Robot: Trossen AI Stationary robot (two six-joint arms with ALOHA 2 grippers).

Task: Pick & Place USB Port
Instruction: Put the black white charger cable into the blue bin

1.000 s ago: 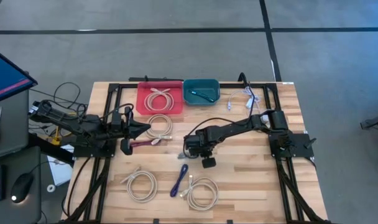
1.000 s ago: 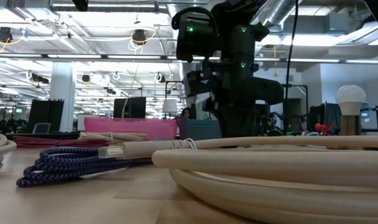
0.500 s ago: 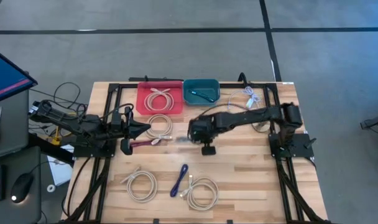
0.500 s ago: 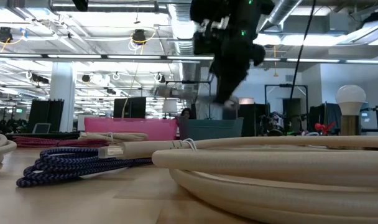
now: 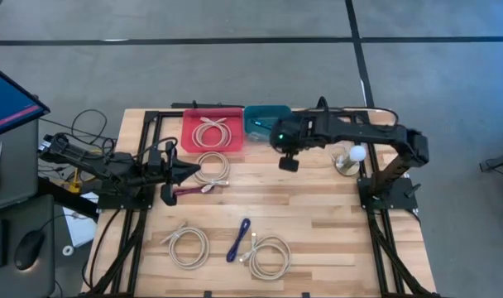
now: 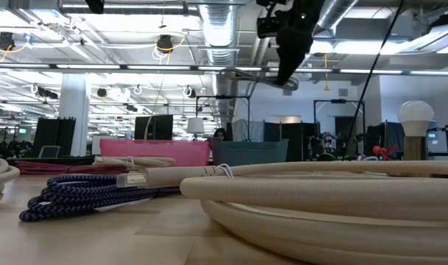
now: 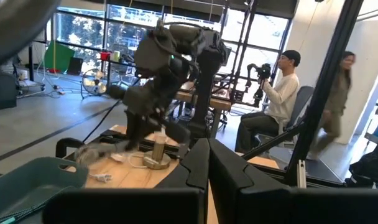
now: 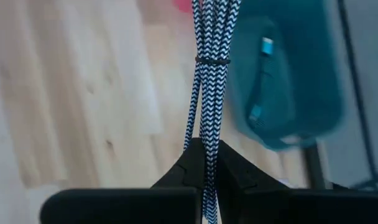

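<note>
Next, my right gripper releases the braided cable bundle on top of the blue cable in the teal bin (image 5: 261,123) (image 8: 265,65).
My right gripper (image 5: 278,135) is high above the table beside the teal bin (image 5: 266,110) and is shut on a black-and-white braided cable bundle (image 8: 204,93). The bundle is tied with a black band (image 8: 212,60). In the right wrist view the teal bin (image 8: 301,112) holds a blue cable (image 8: 263,74). In the low view my right gripper (image 6: 287,44) is near the top of the picture. My left gripper (image 5: 191,171) is shut and empty, high at the table's left, beside a white cable coil (image 5: 213,168). My right gripper pinches the braided bundle between its two fingers (image 8: 190,155), holding several strands together (image 8: 205,130) below the black band. The bundle runs along the fingers and reaches out past their tips. It is lifted clear of the table.
A red bin (image 5: 212,116) with a white cable stands left of the teal bin. Two white coils (image 5: 188,246) (image 5: 268,255) and a purple cable (image 5: 237,240) lie near the front edge. A maroon cable (image 5: 185,191) lies by my left gripper. A lamp bulb (image 5: 356,152) stands at the right.
My right gripper has risen from the table's middle and gone toward the far edge, to the teal bin, carrying the braided bundle lifted clear of the table.
</note>
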